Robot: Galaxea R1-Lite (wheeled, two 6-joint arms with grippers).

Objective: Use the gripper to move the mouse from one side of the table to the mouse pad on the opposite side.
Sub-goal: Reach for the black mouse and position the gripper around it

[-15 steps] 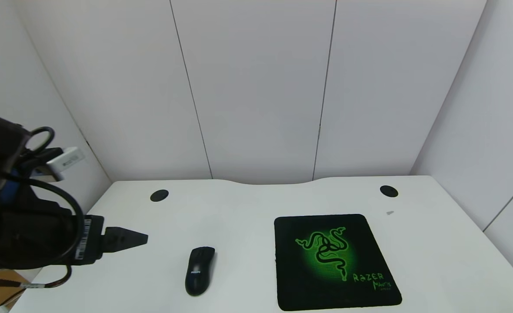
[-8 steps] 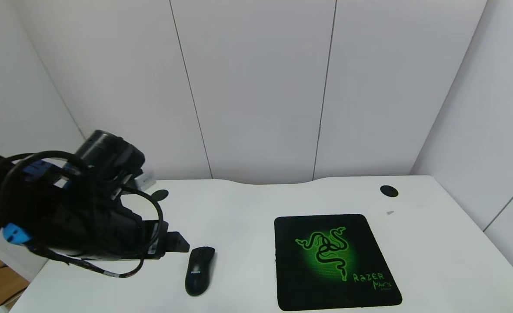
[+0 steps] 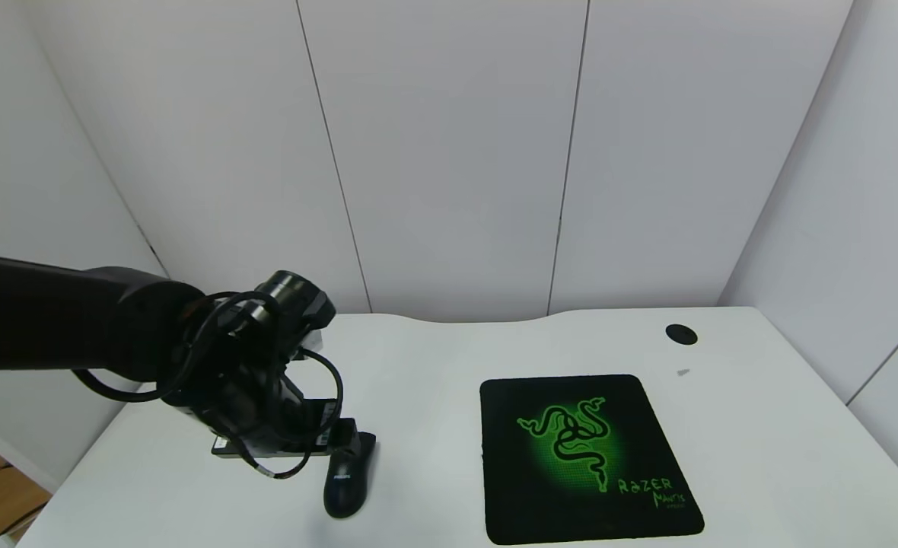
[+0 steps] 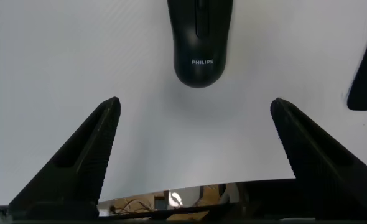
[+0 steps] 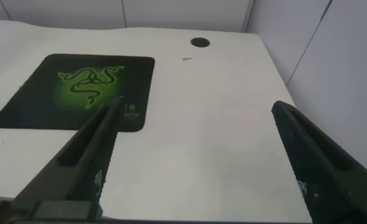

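Observation:
I should close my left gripper on both sides of the black mouse [image 3: 345, 490] [image 4: 200, 41], in front of its PHILIPS lettering.
The black mouse [image 3: 348, 478] lies on the white table [image 3: 434, 365], left of the middle; it also shows in the left wrist view [image 4: 199, 40] with white "PHILIPS" lettering. My left gripper [image 3: 345, 441] hangs low at the mouse's far left end, pointing down. In the left wrist view the left gripper [image 4: 195, 104] is open and empty, and the mouse lies just beyond the fingertips [image 4: 106, 134]. The black mouse pad [image 3: 586, 457] with a green snake logo lies to the right of the mouse. My right gripper [image 5: 197, 107] is open and empty above the table's right side, with the mouse pad [image 5: 78, 87] beyond it.
A round black grommet [image 3: 680, 334] sits at the table's back right; it also shows in the right wrist view [image 5: 199, 42]. A small grey mark [image 3: 683, 372] lies near it. White wall panels close the back and sides. The left arm covers the table's back left.
My left arm has swung in from the left edge across the table and turned downward, bringing its gripper right up to the mouse. The mouse and the pad have not moved.

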